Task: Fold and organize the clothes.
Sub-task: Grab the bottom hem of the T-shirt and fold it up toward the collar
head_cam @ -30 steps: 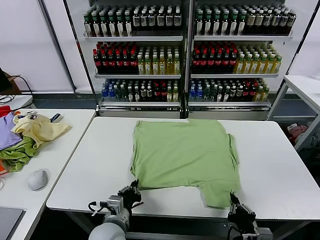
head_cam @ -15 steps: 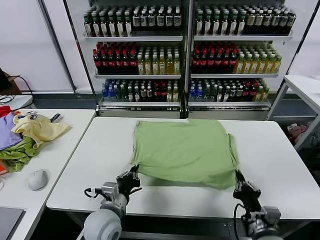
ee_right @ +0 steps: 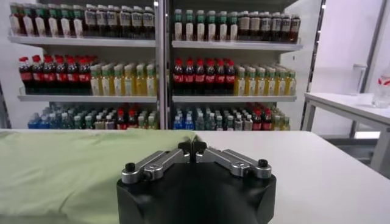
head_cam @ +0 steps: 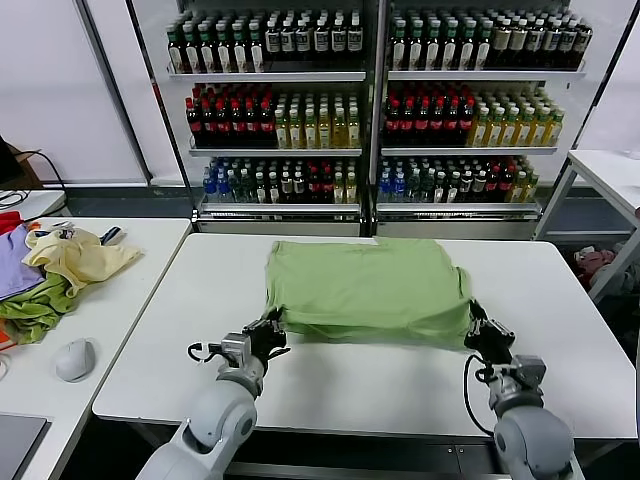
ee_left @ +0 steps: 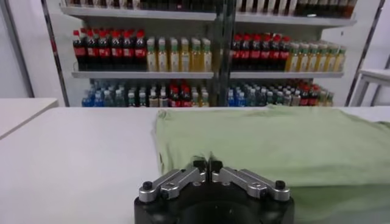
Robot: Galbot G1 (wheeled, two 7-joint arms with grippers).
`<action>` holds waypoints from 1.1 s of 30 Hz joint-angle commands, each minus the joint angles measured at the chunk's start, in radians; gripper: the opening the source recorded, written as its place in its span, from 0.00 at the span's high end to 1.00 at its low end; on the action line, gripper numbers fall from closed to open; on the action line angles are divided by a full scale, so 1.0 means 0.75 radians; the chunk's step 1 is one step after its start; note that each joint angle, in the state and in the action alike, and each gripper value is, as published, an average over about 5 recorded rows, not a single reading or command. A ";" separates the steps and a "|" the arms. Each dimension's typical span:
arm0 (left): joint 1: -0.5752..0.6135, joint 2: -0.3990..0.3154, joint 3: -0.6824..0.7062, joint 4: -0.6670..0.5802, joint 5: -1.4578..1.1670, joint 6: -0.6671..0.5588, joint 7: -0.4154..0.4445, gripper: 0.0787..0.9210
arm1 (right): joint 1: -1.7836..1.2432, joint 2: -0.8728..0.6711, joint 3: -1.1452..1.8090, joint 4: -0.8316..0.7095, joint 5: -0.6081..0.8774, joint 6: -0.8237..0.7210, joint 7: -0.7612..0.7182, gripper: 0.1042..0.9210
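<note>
The polo shirt lies at the table's far edge, so next my left gripper lays its hem down, grabs the polo shirt's near corner (head_cam: pixel 290 324) and pulls it closer.
The light green polo shirt (head_cam: pixel 365 285) lies on the white table (head_cam: pixel 380 385), its back up; collar, buttons and print are hidden. Its near side, with a sleeve, is lifted and carried over the rest. My left gripper (head_cam: pixel 270 328) is shut on the hem's near left corner. My right gripper (head_cam: pixel 473 322) is shut on the near right corner. In the left wrist view the shut gripper (ee_left: pixel 208 163) pinches the cloth, with the shirt (ee_left: pixel 274 146) spread beyond it. In the right wrist view the shut gripper (ee_right: pixel 192 145) holds the shirt's edge (ee_right: pixel 61 164).
A side table at the left holds a pale yellow garment (head_cam: pixel 78 255), darker green cloth (head_cam: pixel 35 308), purple cloth (head_cam: pixel 12 268) and a mouse (head_cam: pixel 75 358). Bottle shelves (head_cam: pixel 370 110) stand behind the table. Another white table (head_cam: pixel 610 170) is at the far right.
Both grippers have moved up and away from me with the shirt's near side. The side and sleeve that lay near the table's front edge are now held up over the shirt's near part.
</note>
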 commanded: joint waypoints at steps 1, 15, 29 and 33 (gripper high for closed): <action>-0.124 -0.010 0.032 0.171 0.045 0.006 -0.002 0.98 | 0.221 -0.022 -0.058 -0.209 -0.005 0.005 -0.002 0.98; -0.151 -0.039 0.062 0.248 0.135 0.032 -0.011 0.98 | 0.341 0.008 -0.159 -0.346 -0.128 0.027 -0.040 0.98; -0.026 -0.049 0.035 0.099 0.155 -0.040 -0.035 0.58 | 0.100 0.013 -0.045 -0.222 -0.137 0.063 -0.040 0.62; 0.033 -0.040 0.025 0.087 0.143 -0.044 -0.053 0.44 | 0.049 0.007 -0.004 -0.210 -0.094 0.054 -0.015 0.48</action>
